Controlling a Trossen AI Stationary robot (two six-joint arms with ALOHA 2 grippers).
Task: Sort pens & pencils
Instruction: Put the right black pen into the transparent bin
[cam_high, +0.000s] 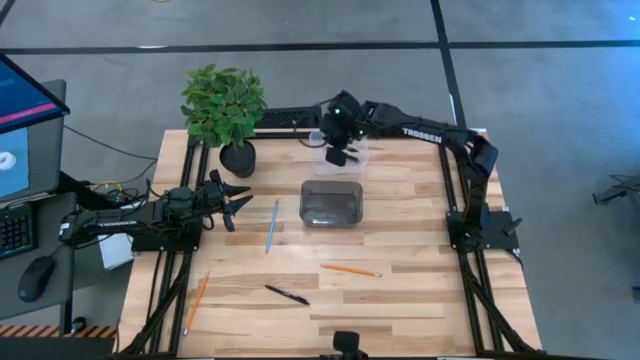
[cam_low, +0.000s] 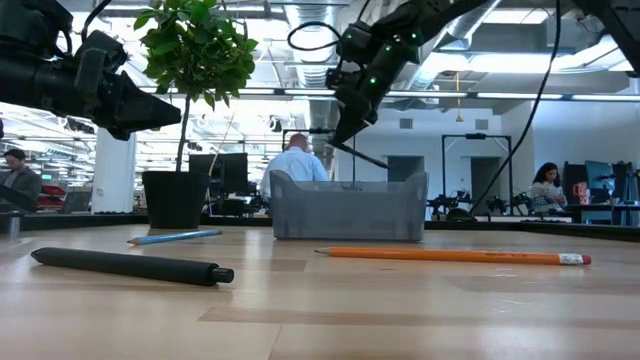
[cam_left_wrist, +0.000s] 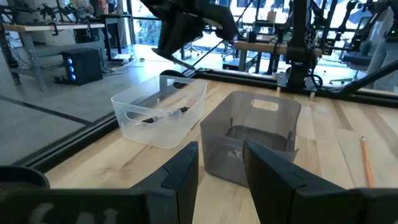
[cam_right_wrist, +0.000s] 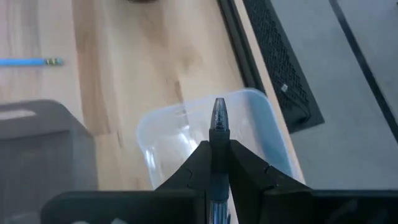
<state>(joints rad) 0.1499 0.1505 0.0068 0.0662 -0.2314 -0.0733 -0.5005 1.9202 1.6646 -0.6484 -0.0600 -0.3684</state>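
I need to use my right gripper to lower the black pen into the clear bin (cam_high: 344, 156) (cam_right_wrist: 219, 183) and let it drop the last bit to the bottom.
My right gripper (cam_high: 340, 152) hangs over the clear bin (cam_right_wrist: 249, 143) at the table's far edge, shut on a black pen (cam_right_wrist: 219, 118). Another black pen (cam_left_wrist: 165, 114) lies inside that bin. A third pen (cam_high: 287, 294) lies flat on the table near the front. The light blue pencil (cam_high: 272, 225) lies left of the grey bin (cam_high: 332, 203). One orange pencil (cam_high: 350, 269) lies in front of the grey bin, another (cam_high: 196, 302) at the front left. My left gripper (cam_high: 240, 200) waits open at the table's left side, touching nothing. My right gripper pinches the pen's barrel (cam_right_wrist: 217, 149) between its two fingers, and the pen lies across them. Its free end (cam_right_wrist: 219, 107) sticks out past the fingertips. The fingers slant down from above. The pen is lifted clear, tilted (cam_low: 362, 155) above the clear bin.
A potted plant (cam_high: 225, 110) stands at the far left corner, close to the clear bin. The grey bin sits mid-table, just in front of the clear one. Bare wood lies to the right of both bins.
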